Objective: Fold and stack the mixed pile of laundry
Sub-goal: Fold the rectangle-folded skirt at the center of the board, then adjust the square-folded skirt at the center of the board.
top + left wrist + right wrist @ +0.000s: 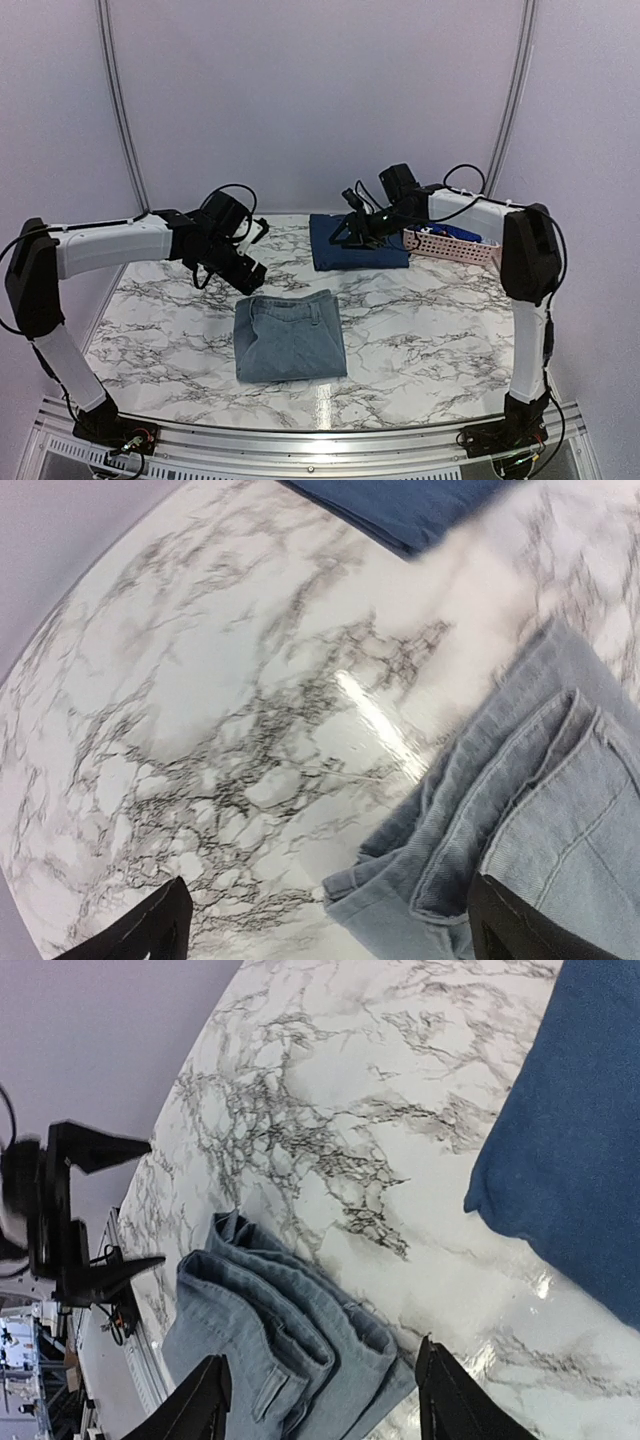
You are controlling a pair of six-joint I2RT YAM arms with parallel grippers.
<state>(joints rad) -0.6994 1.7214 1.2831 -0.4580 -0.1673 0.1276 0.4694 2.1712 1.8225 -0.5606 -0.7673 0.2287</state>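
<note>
The denim's waistband is rumpled along the denim's far edge, so my left gripper should take one waistband corner [250, 303] and my right gripper should take the other to straighten it.
A folded light-blue denim piece [290, 337] lies in the middle of the marble table [420, 330]. A folded dark navy garment [357, 243] lies at the back. My left gripper [246, 270] hovers open just beyond the denim's far left corner. In the left wrist view the denim [520, 810] shows below and to the right, with nothing between the left gripper's [330, 930] fingers. My right gripper [352, 230] hangs open over the navy garment [570, 1150]. The right gripper [325, 1395] holds nothing; the denim [280, 1340] lies far below it.
A pink perforated basket [450, 245] stands at the back right with something bright blue [462, 234] in it. Flat white walls enclose the table at the back and sides. The left arm's gripper [75, 1210] shows at the left of the right wrist view.
</note>
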